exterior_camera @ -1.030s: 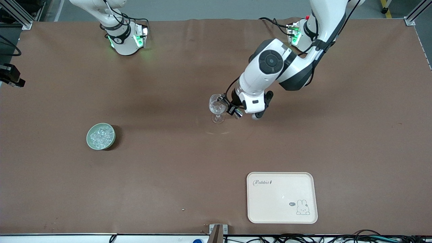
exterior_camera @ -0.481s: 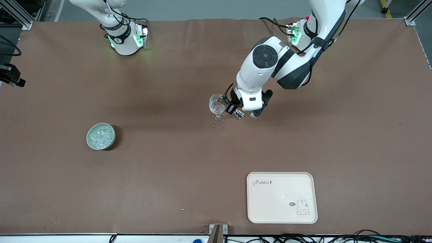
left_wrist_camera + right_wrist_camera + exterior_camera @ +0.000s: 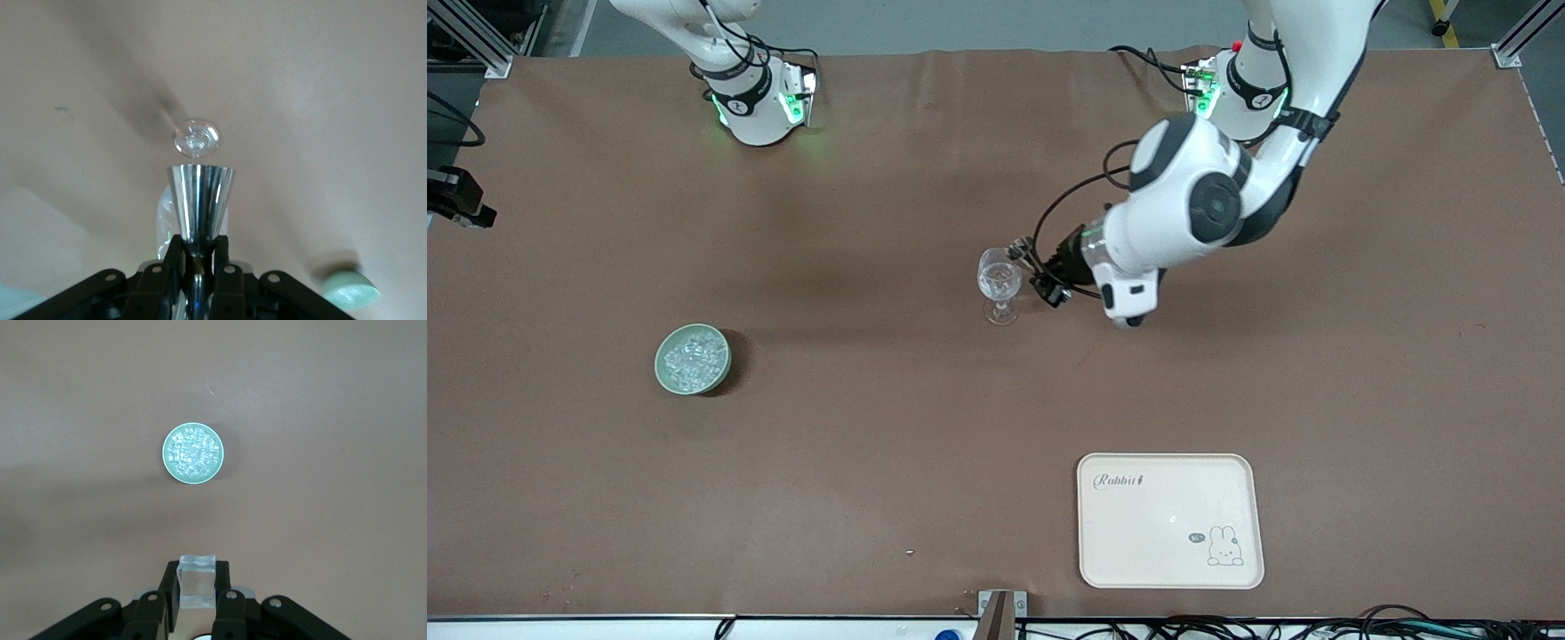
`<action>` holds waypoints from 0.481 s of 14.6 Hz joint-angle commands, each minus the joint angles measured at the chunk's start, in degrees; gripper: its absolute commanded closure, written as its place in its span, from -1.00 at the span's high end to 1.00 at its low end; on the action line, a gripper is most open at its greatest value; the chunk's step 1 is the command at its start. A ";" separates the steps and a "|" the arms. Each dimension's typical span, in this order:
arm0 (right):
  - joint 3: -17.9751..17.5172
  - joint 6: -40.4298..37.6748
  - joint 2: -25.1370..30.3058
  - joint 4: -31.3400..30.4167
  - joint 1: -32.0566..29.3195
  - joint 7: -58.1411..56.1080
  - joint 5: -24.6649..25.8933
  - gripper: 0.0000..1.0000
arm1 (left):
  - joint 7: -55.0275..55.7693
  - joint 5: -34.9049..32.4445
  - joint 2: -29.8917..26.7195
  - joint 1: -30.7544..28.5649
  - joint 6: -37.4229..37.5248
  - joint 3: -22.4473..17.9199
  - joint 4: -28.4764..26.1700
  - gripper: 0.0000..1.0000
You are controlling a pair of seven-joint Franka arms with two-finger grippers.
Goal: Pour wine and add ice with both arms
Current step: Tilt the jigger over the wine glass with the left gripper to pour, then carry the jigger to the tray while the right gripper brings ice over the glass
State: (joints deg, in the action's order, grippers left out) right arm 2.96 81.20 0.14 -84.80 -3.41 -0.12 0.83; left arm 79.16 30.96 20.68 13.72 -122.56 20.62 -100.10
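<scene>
My left gripper is to set the metal jigger upright. It will let go of it beside the small oval mark on the cream rabbit tray (image 3: 1198,512).
My left gripper (image 3: 1045,280) is shut on the waist of a shiny metal jigger (image 3: 1021,255), tipped sideways with one cone at the rim of the wine glass (image 3: 999,283) in the middle of the table. In the left wrist view the jigger (image 3: 199,197) sits between the shut fingers of the gripper (image 3: 199,241), and the glass's foot (image 3: 197,138) shows past it. Wine in the glass is too faint to make out. My right gripper (image 3: 197,568) is at the left edge of the front view. It is shut on one ice cube (image 3: 197,583), high over the pale green bowl (image 3: 194,452) of ice.
The green bowl (image 3: 693,358) stands toward the right arm's end, nearer the front camera than the glass. A cream rabbit tray (image 3: 1170,542) lies near the front edge toward the left arm's end. The black thing at the table's left edge is my right gripper, held in the air.
The left arm's wrist has rolled and its elbow has swung toward its own end of the table, tipping the jigger at the glass. The glass and bowl have not moved.
</scene>
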 commanded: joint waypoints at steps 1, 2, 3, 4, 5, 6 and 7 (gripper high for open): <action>-0.58 -0.35 0.39 -0.37 1.82 5.11 -1.01 -0.98 | -4.97 10.14 -0.38 0.43 1.97 -5.48 1.66 -0.99; -1.10 -0.26 0.39 -0.20 3.31 8.27 -1.01 -0.98 | -5.33 12.00 0.58 0.34 1.97 -6.98 2.80 -0.99; -1.98 -0.34 0.39 -0.37 4.28 10.82 -1.01 -0.98 | -5.34 13.94 2.24 0.34 1.97 -8.47 4.99 -0.99; -3.21 -0.26 0.30 -0.54 5.16 13.28 -1.01 -0.98 | -5.25 15.96 4.52 0.34 1.97 -10.32 7.79 -0.99; -5.05 0.00 0.13 -0.46 5.87 15.83 -1.01 -0.99 | -5.25 18.15 6.55 0.34 1.97 -11.99 9.99 -0.99; -7.33 0.35 0.04 -0.46 6.31 17.60 -1.01 -0.99 | -5.25 20.70 8.48 0.34 1.97 -13.83 11.67 -0.99; -10.40 0.97 -0.66 -0.37 6.66 21.36 -0.31 -0.99 | -5.33 23.33 10.42 0.34 1.97 -16.37 12.73 -0.99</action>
State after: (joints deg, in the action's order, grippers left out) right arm -3.34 81.36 -0.19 -84.85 2.70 15.73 0.38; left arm 73.91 49.97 25.64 13.64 -121.81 7.75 -92.82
